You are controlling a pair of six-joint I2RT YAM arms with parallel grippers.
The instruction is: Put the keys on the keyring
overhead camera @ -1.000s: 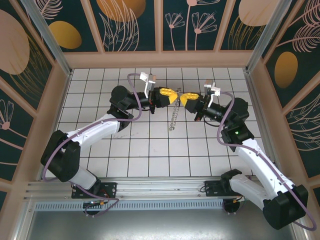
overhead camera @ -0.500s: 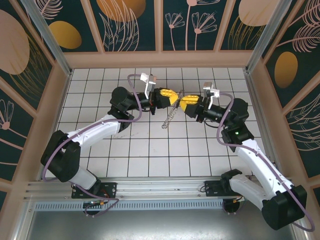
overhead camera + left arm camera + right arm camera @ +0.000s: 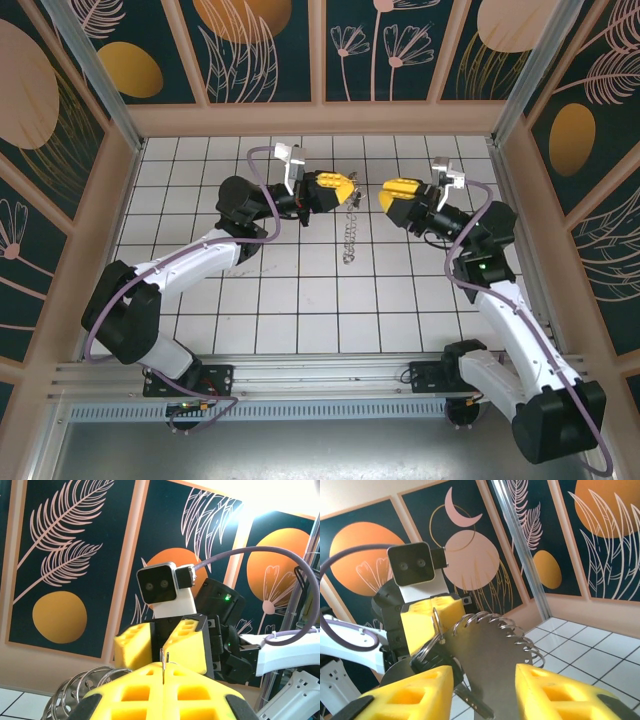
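Note:
The key's blade faces my open right gripper below the wire loop, so it should pinch the loop at my left gripper's tips (image 3: 437,622) and take it over.
My left gripper (image 3: 347,186) is shut on the keyring (image 3: 349,235), which dangles from its yellow fingers above the tiles. In the left wrist view the gripper (image 3: 164,666) pinches a thin wire loop (image 3: 164,656) between its closed pads, with more rings (image 3: 82,686) bunched to the left. My right gripper (image 3: 387,193) stands open a short way to the right, facing the left one. From the right wrist, the gripper (image 3: 484,674) frames the keyring (image 3: 492,642), a silvery plate fringed with rings. The key (image 3: 434,663), black-headed, hangs beside it with its blade (image 3: 473,703) pointing down.
The white tiled floor (image 3: 300,290) lies below both arms. Patterned walls with wooden frames (image 3: 320,118) enclose the back and sides. A metal post (image 3: 535,60) rises at the back right. Purple cables (image 3: 262,165) loop off both wrists.
My right gripper has opened and drawn back to the right, away from the left gripper. The keyring stays hanging from the left gripper and has swung slightly.

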